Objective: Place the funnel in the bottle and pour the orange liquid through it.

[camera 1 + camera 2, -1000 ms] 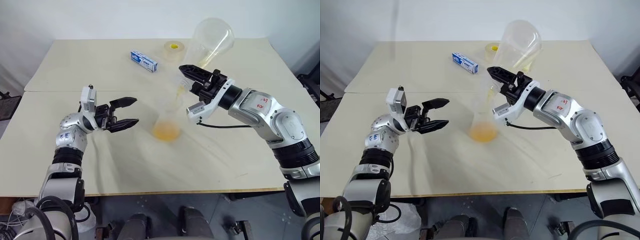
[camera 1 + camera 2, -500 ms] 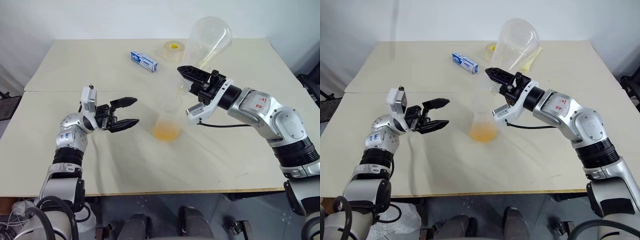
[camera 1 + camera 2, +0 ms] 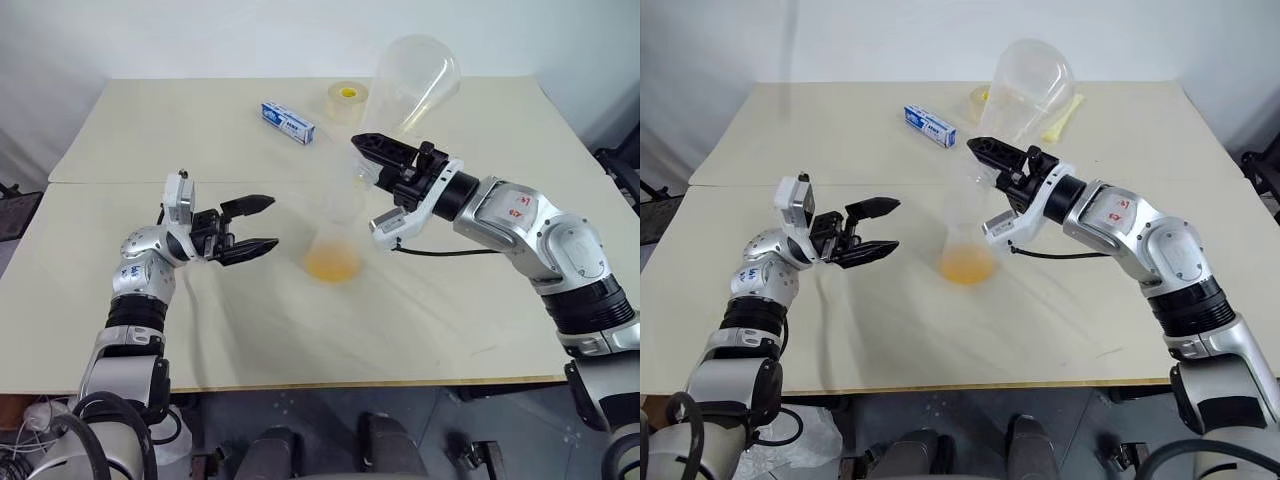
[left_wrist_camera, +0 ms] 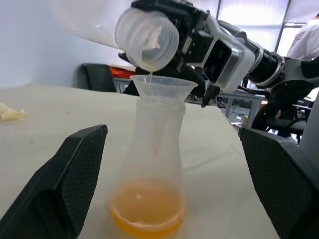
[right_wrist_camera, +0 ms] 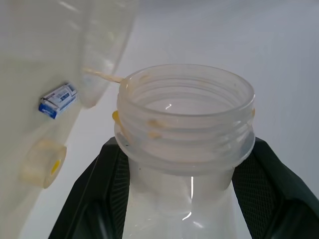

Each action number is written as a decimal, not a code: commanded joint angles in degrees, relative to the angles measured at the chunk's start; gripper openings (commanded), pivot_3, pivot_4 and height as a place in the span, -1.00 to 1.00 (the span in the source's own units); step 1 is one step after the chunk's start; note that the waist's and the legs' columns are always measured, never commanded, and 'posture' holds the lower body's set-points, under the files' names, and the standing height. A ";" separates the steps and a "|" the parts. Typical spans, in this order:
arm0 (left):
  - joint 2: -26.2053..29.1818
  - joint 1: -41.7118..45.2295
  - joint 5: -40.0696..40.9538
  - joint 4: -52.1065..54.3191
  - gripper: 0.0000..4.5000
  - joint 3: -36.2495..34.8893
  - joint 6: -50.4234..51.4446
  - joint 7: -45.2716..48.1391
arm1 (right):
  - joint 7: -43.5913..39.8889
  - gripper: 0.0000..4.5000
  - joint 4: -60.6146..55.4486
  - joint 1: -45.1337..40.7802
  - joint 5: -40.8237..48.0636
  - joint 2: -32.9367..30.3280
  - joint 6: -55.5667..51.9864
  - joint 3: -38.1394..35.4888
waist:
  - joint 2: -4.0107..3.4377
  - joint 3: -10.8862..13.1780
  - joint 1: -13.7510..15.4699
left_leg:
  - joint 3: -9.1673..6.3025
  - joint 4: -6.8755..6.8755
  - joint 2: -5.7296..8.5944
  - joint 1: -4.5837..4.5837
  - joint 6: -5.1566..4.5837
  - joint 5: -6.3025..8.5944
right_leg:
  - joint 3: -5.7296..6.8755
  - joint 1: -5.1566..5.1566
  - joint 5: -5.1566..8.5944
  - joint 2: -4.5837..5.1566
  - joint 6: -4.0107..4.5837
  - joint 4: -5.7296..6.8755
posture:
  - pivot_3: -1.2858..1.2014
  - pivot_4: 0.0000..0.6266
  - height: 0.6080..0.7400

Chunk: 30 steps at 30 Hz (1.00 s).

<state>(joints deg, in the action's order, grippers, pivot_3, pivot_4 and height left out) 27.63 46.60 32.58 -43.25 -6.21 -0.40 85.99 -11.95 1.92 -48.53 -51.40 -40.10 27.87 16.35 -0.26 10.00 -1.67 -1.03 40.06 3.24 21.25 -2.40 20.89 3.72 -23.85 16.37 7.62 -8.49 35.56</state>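
Next, I release the flask from my right gripper on the bare table (image 3: 439,231) beside the frosted bottle, across from my left gripper.
The frosted bottle (image 3: 335,235) stands upright at the table's middle. Orange liquid (image 3: 333,266) pools in its base. The clear funnel (image 4: 163,89) sits in its mouth. My right gripper (image 3: 372,150) is shut on the neck of a large clear conical flask (image 3: 415,80). The flask is tipped with its threaded mouth (image 4: 147,37) just above the funnel. A thin thread of liquid runs from that mouth into the cone. My left gripper (image 3: 272,222) is open and level, a short way to the left of the bottle and not touching it.
A blue and white box (image 3: 288,122) and a tape roll (image 3: 347,100) lie at the back of the table. Behind the flask lies a pale yellow packet (image 3: 1062,116). A seam (image 3: 100,182) crosses the table on the left.
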 commanded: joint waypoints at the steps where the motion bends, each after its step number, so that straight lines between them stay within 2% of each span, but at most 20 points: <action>1: 0.34 2.00 -2.71 -0.79 1.00 -0.82 -1.51 -1.64 | -2.90 0.09 -4.14 1.59 9.24 3.39 -6.84 -5.89 | 0.00 0.00 0.03 | -0.01 0.01 -0.01 0.00 0.00 0.00 | 0.02 0.00 0.00 0.00 0.00 0.01 | 0.03 -0.52 1.00; 5: 0.82 2.30 -5.74 -1.39 1.00 -0.15 -1.05 -3.58 | -7.36 0.09 -8.52 5.94 18.72 7.91 -15.18 -9.98 | 0.00 0.00 0.10 | -0.06 0.04 0.02 0.00 0.00 0.00 | 0.04 0.02 0.00 0.03 0.00 0.05 | 0.03 -0.52 1.00; 9: 1.06 2.23 -7.68 -0.93 1.00 0.24 0.59 -4.92 | -12.57 0.09 -14.74 10.00 31.80 14.47 -31.71 -16.95 | 0.00 0.00 0.08 | -0.07 0.03 0.01 0.00 0.00 0.00 | 0.06 0.03 0.00 0.03 0.00 0.06 | 0.03 -0.52 1.00; 12: 0.99 1.99 -8.07 -0.20 1.00 -0.01 1.33 -5.10 | -14.62 0.09 -17.81 12.53 42.79 18.54 -44.84 -23.77 | 0.00 0.00 0.14 | -0.10 0.05 0.00 0.00 0.00 0.00 | 0.07 0.03 0.00 0.03 0.00 0.08 | 0.03 -0.52 1.00; 15: 1.07 1.51 -8.82 0.62 1.00 0.26 1.75 -5.51 | -14.87 0.09 -17.50 15.65 51.77 20.44 -51.35 -30.55 | 0.00 0.00 0.23 | -0.16 0.06 0.01 -0.01 0.00 0.00 | 0.09 0.06 0.00 0.04 0.00 0.11 | 0.03 -0.52 1.00; 20: 1.47 1.06 -10.29 2.15 1.00 1.06 3.46 -6.90 | -11.90 0.09 -12.93 16.18 60.67 21.43 -54.01 -38.49 | -0.01 0.00 0.09 | -0.11 0.03 0.04 -0.02 0.00 0.00 | 0.05 0.03 0.00 0.06 0.00 0.10 | 0.03 -0.52 1.00; 28: 1.75 -0.05 -12.39 5.29 1.00 1.43 5.65 -10.67 | -11.17 0.09 -9.53 17.93 66.61 20.65 -54.48 -39.50 | -0.01 0.00 0.03 | -0.07 -0.03 0.03 -0.07 0.00 0.00 | -0.01 -0.01 0.00 0.05 0.00 0.16 | 0.03 -0.52 1.00; 30: 2.38 0.09 -15.42 4.99 1.00 3.11 6.47 -13.06 | -10.87 0.42 -9.11 18.21 67.90 20.77 -54.68 -39.94 | -0.01 0.00 0.04 | -0.06 -0.02 0.04 -0.07 0.00 0.00 | -0.03 -0.01 0.00 0.06 0.00 0.16 | 0.03 -0.52 1.00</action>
<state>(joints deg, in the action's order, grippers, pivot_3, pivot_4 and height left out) 28.65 46.73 19.11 -39.91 -3.87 5.47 74.64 -23.21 -5.97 -30.26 14.41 -18.55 -27.59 -22.74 -0.27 9.99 -1.63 -1.09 40.04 3.28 21.18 -2.40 20.90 3.69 -23.86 16.36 7.67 -8.49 35.72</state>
